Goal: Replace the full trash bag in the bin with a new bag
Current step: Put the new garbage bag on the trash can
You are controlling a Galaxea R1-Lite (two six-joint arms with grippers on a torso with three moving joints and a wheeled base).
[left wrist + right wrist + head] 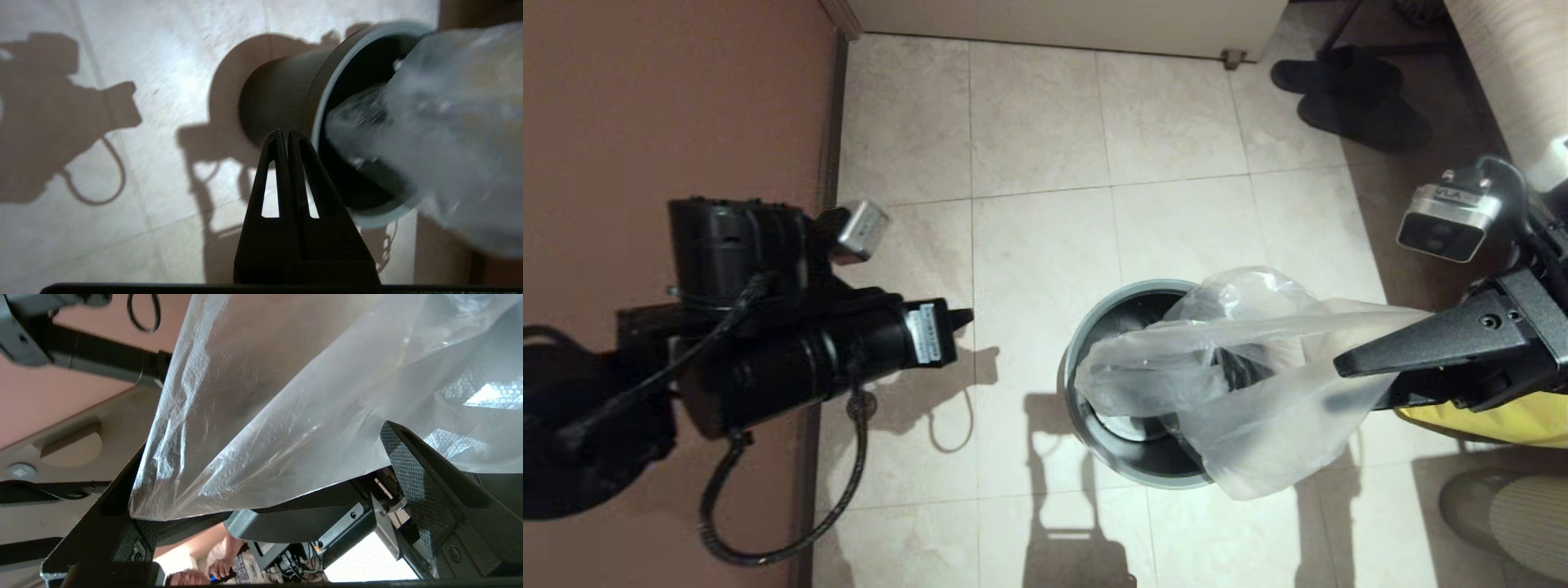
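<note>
The robot's left gripper will next grab the new bag by the bag's edge point(1088, 378) point(337, 123) at the side of the bin nearest the brown wall.
The bin point(1078, 343) stands on the tiled floor, grey rim round a black inside; it also shows in the left wrist view point(327, 94). The new bag point(1258, 392), clear and crinkly, lies across the bin's mouth and hangs over its near right side. It is blurred in the left wrist view point(449, 122). My right gripper point(1339, 382) reaches in from the right, open. One finger is above the film, the other shows dark through it. In the right wrist view the bag point(286, 375) spans the wide-spread fingers point(412, 469). My left gripper point(964, 317) hovers left of the bin, shut and empty point(288, 132).
A yellow sack point(1494, 416) lies under the right arm. A pale ribbed rounded object point(1511, 506) sits at the lower right. Black slippers point(1347, 90) lie at the back right. A brown wall point(645, 98) runs along the left, and a white door point(1054, 20) along the back.
</note>
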